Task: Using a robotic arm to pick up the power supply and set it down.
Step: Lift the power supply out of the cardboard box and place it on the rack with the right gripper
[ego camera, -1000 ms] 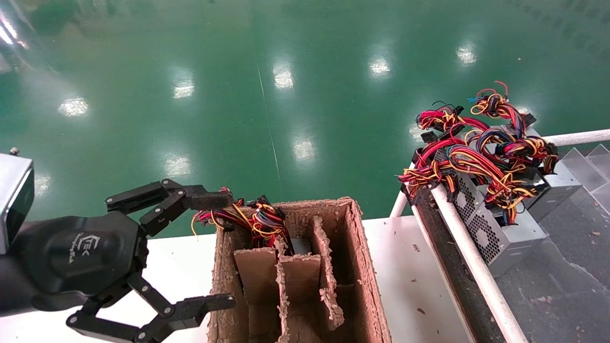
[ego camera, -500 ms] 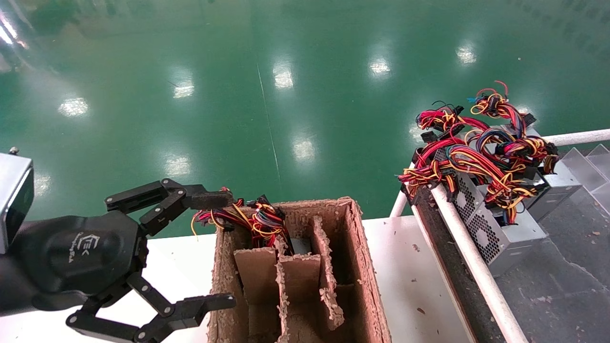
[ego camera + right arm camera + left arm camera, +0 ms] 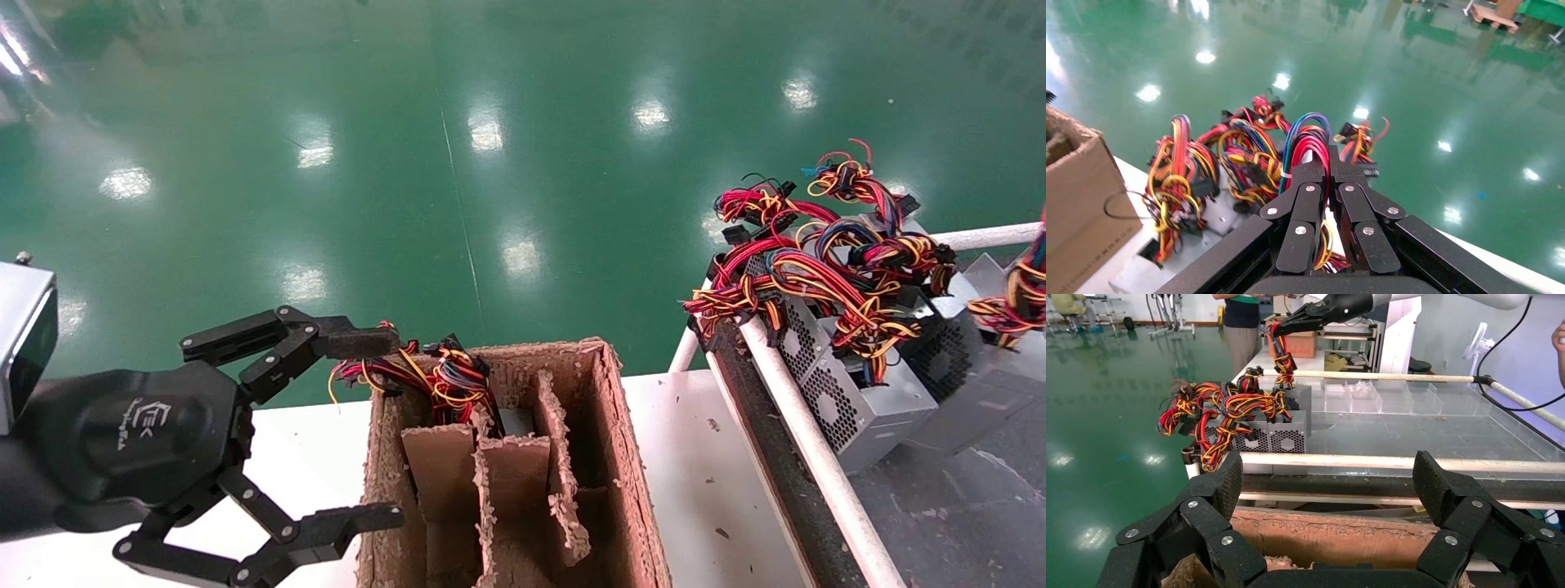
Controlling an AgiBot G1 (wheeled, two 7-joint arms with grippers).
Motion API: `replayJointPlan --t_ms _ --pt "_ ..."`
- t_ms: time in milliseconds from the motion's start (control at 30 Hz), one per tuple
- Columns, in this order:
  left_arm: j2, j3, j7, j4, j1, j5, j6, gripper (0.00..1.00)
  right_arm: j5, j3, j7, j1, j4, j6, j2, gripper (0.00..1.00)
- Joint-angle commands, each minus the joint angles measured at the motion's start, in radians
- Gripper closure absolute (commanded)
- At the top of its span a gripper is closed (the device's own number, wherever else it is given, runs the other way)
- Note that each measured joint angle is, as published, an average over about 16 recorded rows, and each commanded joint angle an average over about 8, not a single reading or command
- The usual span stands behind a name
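Note:
Next, I let go of the power supply with my right gripper on the grey shelf [image 3: 941,364], right up against the power supply with the mesh grille. The held power supply now hangs beside the row of units.
My right gripper [image 3: 1329,164] is shut on the red, blue and yellow wire bundle [image 3: 1306,138] of a grey power supply [image 3: 968,371]. That unit hangs at the right edge of the head view, beside other power supplies [image 3: 850,400] lying on the grey shelf. In the left wrist view the right gripper [image 3: 1291,323] shows far off, holding the wires [image 3: 1284,355] above the row of units. My left gripper [image 3: 384,429] is open and empty at the left side of the cardboard box [image 3: 621,457]. Another wire bundle [image 3: 437,377] sticks out of that box's far left cell.
White rails [image 3: 805,457] border the shelf to the right of the white table [image 3: 703,490]. Cardboard dividers [image 3: 564,465] split the box into cells. Beyond the table lies green floor [image 3: 490,163]. Clear plastic bins [image 3: 1389,398] line the shelf's far side.
A power supply with its wires has come into the head view from the right edge and now hangs next to the units on the shelf. The left arm has stayed still.

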State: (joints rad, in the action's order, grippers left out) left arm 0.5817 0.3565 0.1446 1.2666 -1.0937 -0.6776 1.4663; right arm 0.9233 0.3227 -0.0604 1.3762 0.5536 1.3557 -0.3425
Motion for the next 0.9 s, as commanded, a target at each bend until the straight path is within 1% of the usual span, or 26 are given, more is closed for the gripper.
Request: replayJointPlan --t_ms 33,233,633,900 --pt "0.000 0.000 0.000 0.000 0.000 0.000 0.000 0.00 -0.002 0.002 0.014 -0.004 0.022 -0.009 -0.012 1.00" --pt "0.000 0.000 0.000 0.000 0.000 0.000 0.000 0.00 -0.008 0.003 0.040 -0.018 0.059 -0.009 -0.007 1.00" --pt "0.000 0.000 0.000 0.000 0.000 0.000 0.000 0.00 -0.047 -0.011 0.060 -0.088 0.088 0.013 0.064 1.00" --pt "0.000 0.000 0.000 0.000 0.000 0.000 0.000 0.00 -0.075 -0.021 0.060 -0.139 0.128 0.018 0.102 1.00"
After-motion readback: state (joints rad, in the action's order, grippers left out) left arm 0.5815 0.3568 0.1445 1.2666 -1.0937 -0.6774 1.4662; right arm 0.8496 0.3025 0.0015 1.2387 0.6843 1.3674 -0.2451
